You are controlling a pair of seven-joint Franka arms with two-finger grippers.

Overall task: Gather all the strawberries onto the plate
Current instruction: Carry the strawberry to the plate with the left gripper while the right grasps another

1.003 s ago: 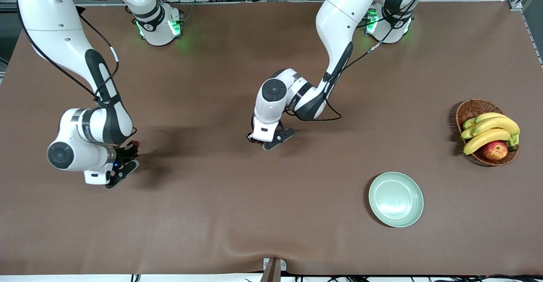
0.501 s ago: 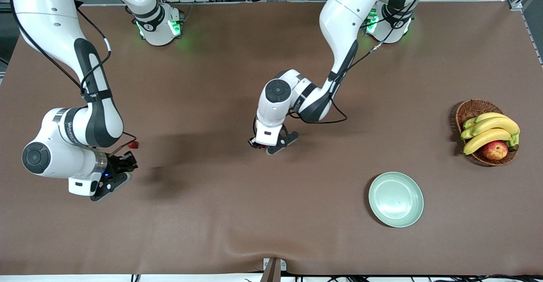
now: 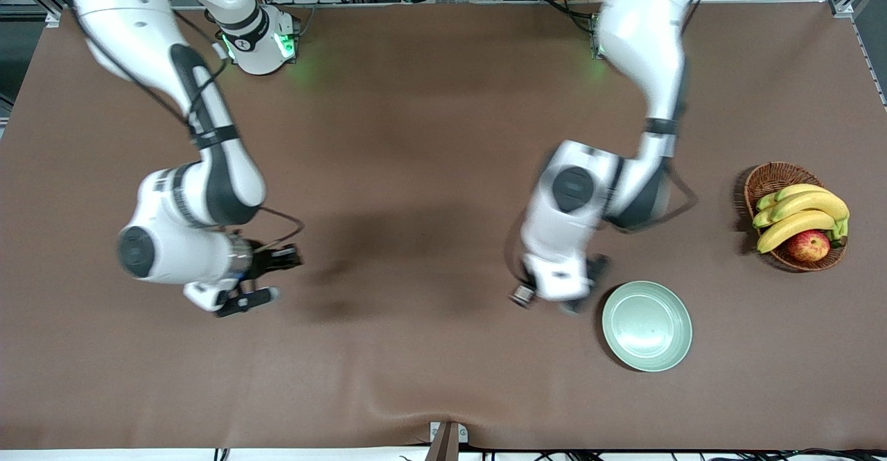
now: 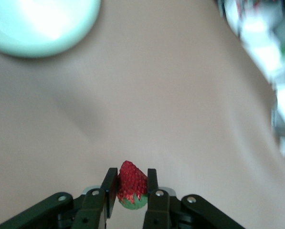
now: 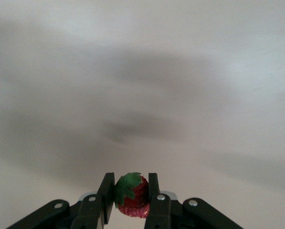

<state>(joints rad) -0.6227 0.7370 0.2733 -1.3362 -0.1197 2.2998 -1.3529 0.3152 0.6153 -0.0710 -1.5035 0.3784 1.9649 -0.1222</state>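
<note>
Next, I let go of the red strawberry, now up over the table beside the plate, with my left gripper near the middle of the pale mint-green plate (image 3: 654, 318), a little toward the basket.
My left gripper (image 3: 581, 288) is shut on a red strawberry (image 4: 131, 184) with a green cap. It is up over the table, right beside the pale mint-green plate (image 3: 646, 326) on the plate's right-arm side. The plate's rim also shows in the left wrist view (image 4: 42, 28). My right gripper (image 3: 284, 277) is shut on a second strawberry (image 5: 132, 195), over bare table toward the right arm's end. Neither held berry shows in the front view. A third strawberry is out of view.
A brown wicker basket (image 3: 769, 180) with bananas (image 3: 800, 215) and a red-yellow apple (image 3: 809, 245) stands near the left arm's end of the table, farther from the front camera than the plate. A brown cloth (image 3: 416, 364) covers the table.
My left gripper has carried its strawberry from the table's middle to just beside the plate. My right gripper has swung with its strawberry toward the table's middle. A berry seen earlier by the right arm no longer shows.
</note>
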